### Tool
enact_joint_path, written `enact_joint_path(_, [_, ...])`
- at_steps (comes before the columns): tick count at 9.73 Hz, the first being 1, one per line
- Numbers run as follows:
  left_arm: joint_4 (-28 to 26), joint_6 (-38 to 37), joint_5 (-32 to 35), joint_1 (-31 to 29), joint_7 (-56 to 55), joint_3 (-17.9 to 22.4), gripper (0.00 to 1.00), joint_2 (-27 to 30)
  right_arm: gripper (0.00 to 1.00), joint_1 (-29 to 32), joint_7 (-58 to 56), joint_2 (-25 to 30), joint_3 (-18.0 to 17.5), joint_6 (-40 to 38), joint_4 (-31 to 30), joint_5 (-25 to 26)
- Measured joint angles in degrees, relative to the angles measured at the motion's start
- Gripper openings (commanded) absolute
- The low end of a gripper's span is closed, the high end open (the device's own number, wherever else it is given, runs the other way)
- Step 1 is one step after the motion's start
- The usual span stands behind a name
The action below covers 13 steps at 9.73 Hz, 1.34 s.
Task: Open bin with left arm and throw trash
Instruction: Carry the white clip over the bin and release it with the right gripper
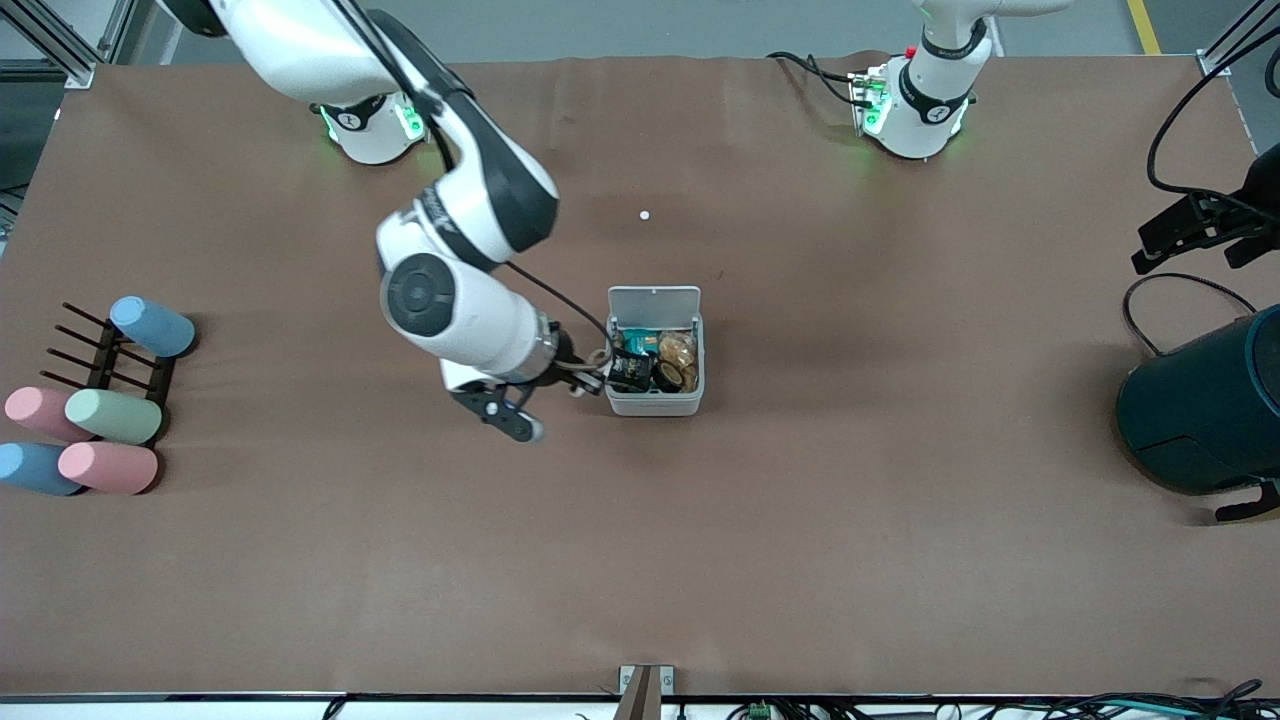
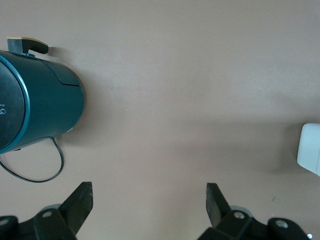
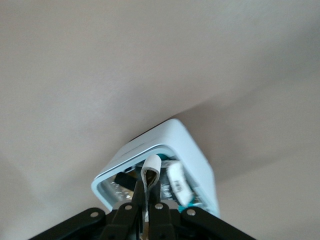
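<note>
The robot's right gripper will release the white loop inside the white bin (image 1: 644, 349) (image 3: 164, 204), between the crumpled black wrapper and the lid. The loop is now only at the bin's edge, so it's too early to let go and the gripper needs to move farther over the opening first.
The white bin (image 1: 655, 405) stands mid-table with its lid (image 1: 653, 300) swung up and open. Inside lie a crumpled black wrapper (image 1: 630, 372), a dark ring (image 1: 667, 377) and other wrappers. My right gripper (image 1: 598, 362) is at the bin's rim on the side toward the right arm's end, shut on the white loop (image 3: 151, 172), which it holds only at the bin's (image 3: 196, 150) edge. My left gripper (image 2: 148, 186) is at the right edge of the front view. It is open and empty, high over bare table, with a corner of the bin (image 2: 310, 147) at the edge of its view.
A big dark teal container (image 1: 1205, 400) lies at the left arm's end, also in the left wrist view (image 2: 45, 105), with black cables beside it. Pastel cylinders (image 1: 110, 415) and a black rack (image 1: 105, 360) sit at the right arm's end. A tiny white dot (image 1: 644, 215) lies farther from the front camera than the bin.
</note>
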<state>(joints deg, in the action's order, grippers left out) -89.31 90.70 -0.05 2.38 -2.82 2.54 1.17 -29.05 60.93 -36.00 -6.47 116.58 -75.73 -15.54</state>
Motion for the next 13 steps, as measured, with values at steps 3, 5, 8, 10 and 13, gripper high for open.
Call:
enact_joint_path(3, [0.49, 0.0, 0.0, -0.03, 0.0, 0.01, 1.0, -0.1, 0.02, -3.72, 1.11, -1.27, 0.14, 0.53, 0.37, 0.59])
enact_joint_path(5, [0.71, 0.0, 0.0, 0.05, 0.0, 0.0, 1.0, -0.11, 0.04, -6.33, 1.33, -2.7, 0.23, 0.52, 0.36, 1.72])
enact_joint_path(8, [0.72, 0.0, 0.0, 0.17, 0.0, -0.04, 1.0, -0.21, 0.07, -6.95, 1.41, -3.93, 0.67, 0.58, 0.36, 3.23])
enact_joint_path(10, [0.72, 0.0, 0.0, 0.23, 0.0, -0.04, 1.0, -0.22, 0.09, -7.04, 1.41, -4.4, 0.67, 0.55, 0.36, 3.63])
enact_joint_path(13, [0.73, 0.0, 0.0, 0.25, 0.0, -0.04, 1.0, -0.23, 0.31, -7.08, 1.41, -4.73, 0.68, 1.03, 0.37, 4.07])
